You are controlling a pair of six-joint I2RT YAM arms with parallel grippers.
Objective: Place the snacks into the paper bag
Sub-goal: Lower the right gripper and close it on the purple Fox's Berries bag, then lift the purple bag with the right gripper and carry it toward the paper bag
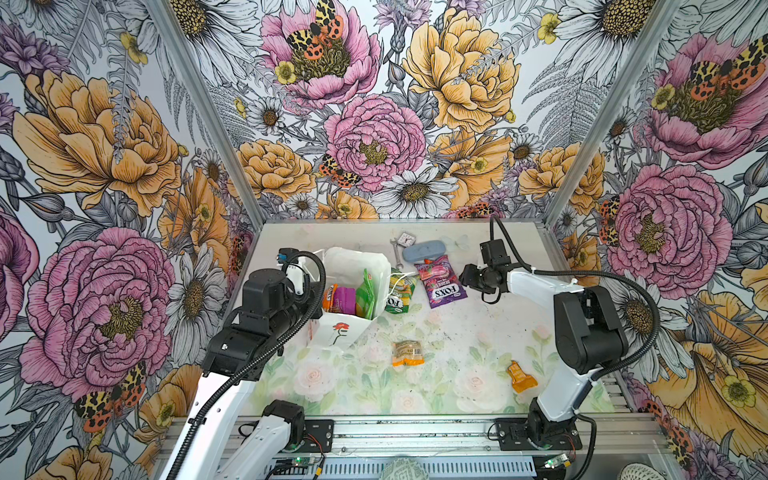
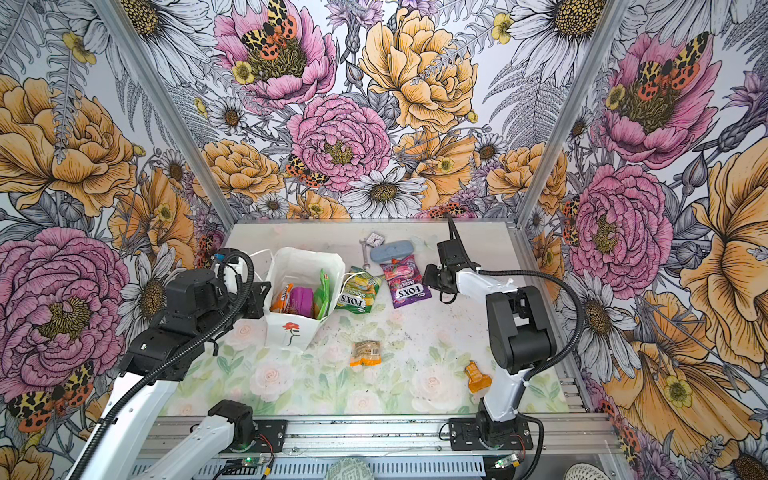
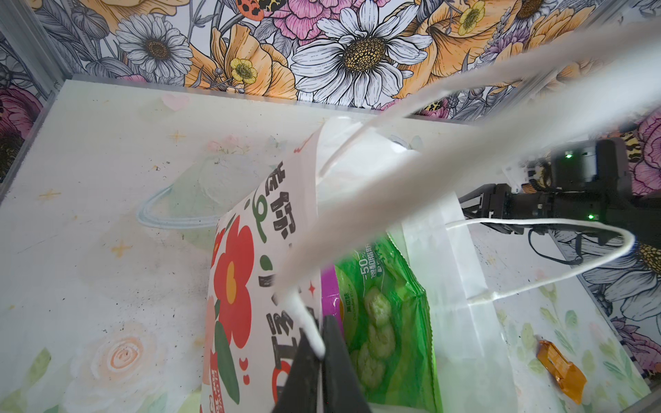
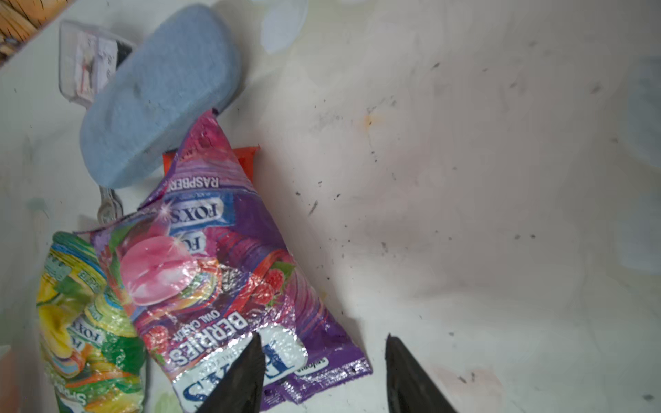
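The purple Fox's bag's lower corner is all that sits within my right gripper's fingers, so next I move further in and grab the purple Fox's bag's long side [image 4: 297, 279].
The white paper bag [image 1: 332, 332] stands left of the table's middle, mouth open, with a red flower on its front. My left gripper [image 3: 322, 354] is shut on the bag's white cord handle [image 3: 304, 318] at its left rim. Inside the bag are a green chip bag [image 1: 368, 297], a purple packet [image 1: 347, 301] and an orange packet [image 1: 330, 299]. A green Fox's bag [image 1: 399, 295] lies beside the paper bag's right side. A purple Fox's bag [image 4: 221, 271] lies further right. My right gripper [image 4: 322, 338] hangs open over its lower corner. Two small orange packets [image 1: 408, 353] [image 1: 521, 376] lie nearer the front.
A blue-grey oval case [image 1: 424, 250] rests against the top of the purple Fox's bag, with a metal wrench [image 1: 397, 253] and a small clear box [image 1: 402, 239] beside it at the back. The bag's second cord handle [image 3: 572, 229] hangs loose on the right side.
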